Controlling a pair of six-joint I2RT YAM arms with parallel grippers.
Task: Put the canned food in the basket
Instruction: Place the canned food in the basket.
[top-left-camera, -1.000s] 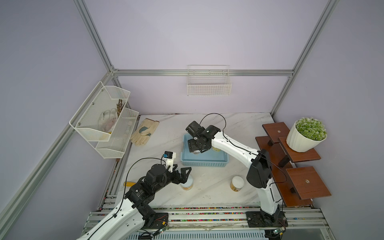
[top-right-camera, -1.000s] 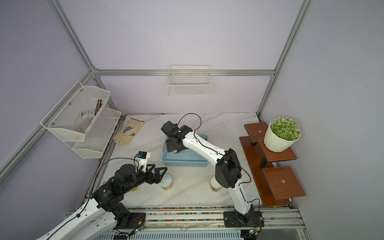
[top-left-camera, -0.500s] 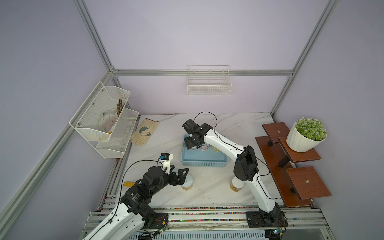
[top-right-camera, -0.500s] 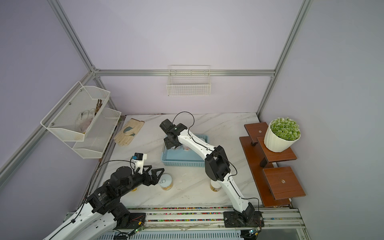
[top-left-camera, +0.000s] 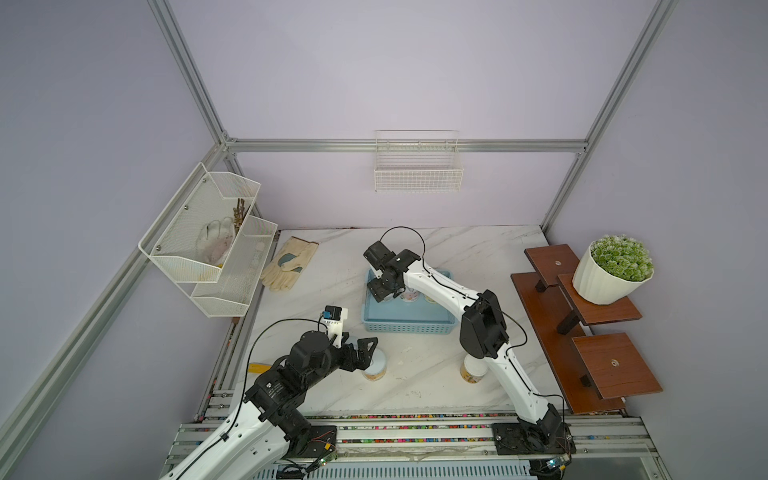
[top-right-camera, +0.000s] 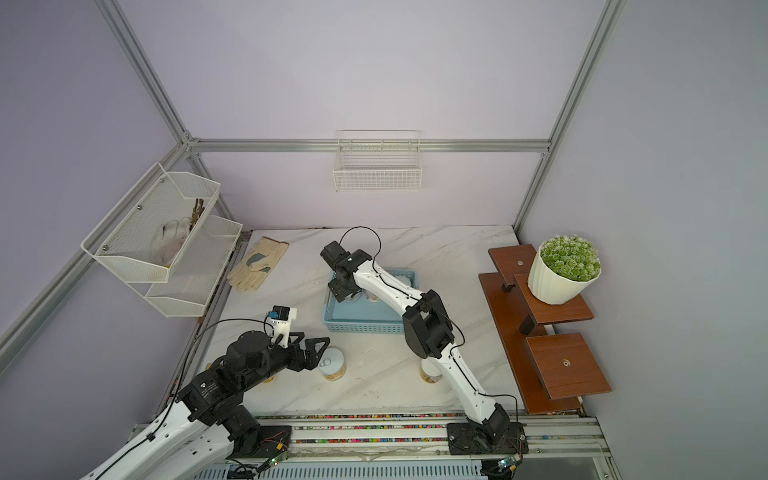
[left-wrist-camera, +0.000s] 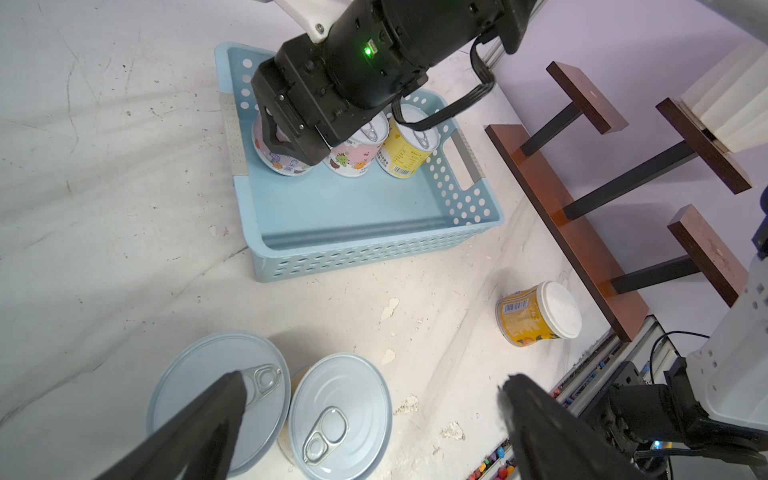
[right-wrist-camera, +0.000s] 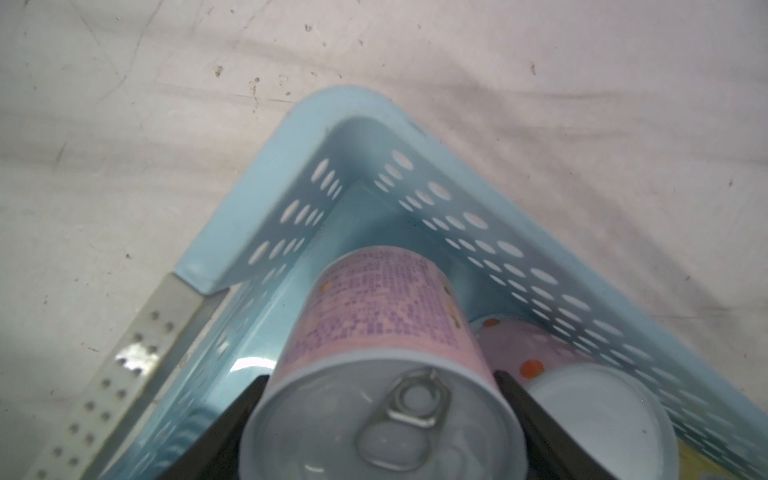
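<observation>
The pink-labelled can, now held low in the basket, will be released by my right gripper in the basket's empty far corner (top-left-camera: 387, 293) (right-wrist-camera: 382, 289), next to the pink-and-white can.
The light blue basket (top-left-camera: 407, 328) (top-right-camera: 361, 326) (left-wrist-camera: 374, 245) (right-wrist-camera: 361, 108) sits mid-table. My right gripper (top-left-camera: 384, 289) (top-right-camera: 343, 291) (right-wrist-camera: 376, 388) is shut on a pink-labelled can (right-wrist-camera: 374, 316) (left-wrist-camera: 282, 160), held low in the basket's far left corner. Beside it in the basket stand a pink-and-white can (left-wrist-camera: 357, 153) and a yellow can (left-wrist-camera: 405, 153). My left gripper (top-left-camera: 365, 353) (top-right-camera: 318, 351) (left-wrist-camera: 374, 380) hangs open over two ring-pull cans (left-wrist-camera: 195, 374) (left-wrist-camera: 340, 415) on the table in front of the basket. A yellow can with a plain top (left-wrist-camera: 536, 313) (top-left-camera: 473, 370) stands by the right arm.
A work glove (top-left-camera: 289, 264) lies at the back left. A white mesh rack (top-left-camera: 212, 245) hangs on the left wall and a wire basket (top-left-camera: 417, 166) on the back wall. Brown stepped shelves (top-left-camera: 582, 324) with a potted plant (top-left-camera: 611, 274) line the right side.
My right gripper has carried the pink can leftwards and down into the basket's far left corner. The left gripper has stayed open over the front cans, barely shifting.
</observation>
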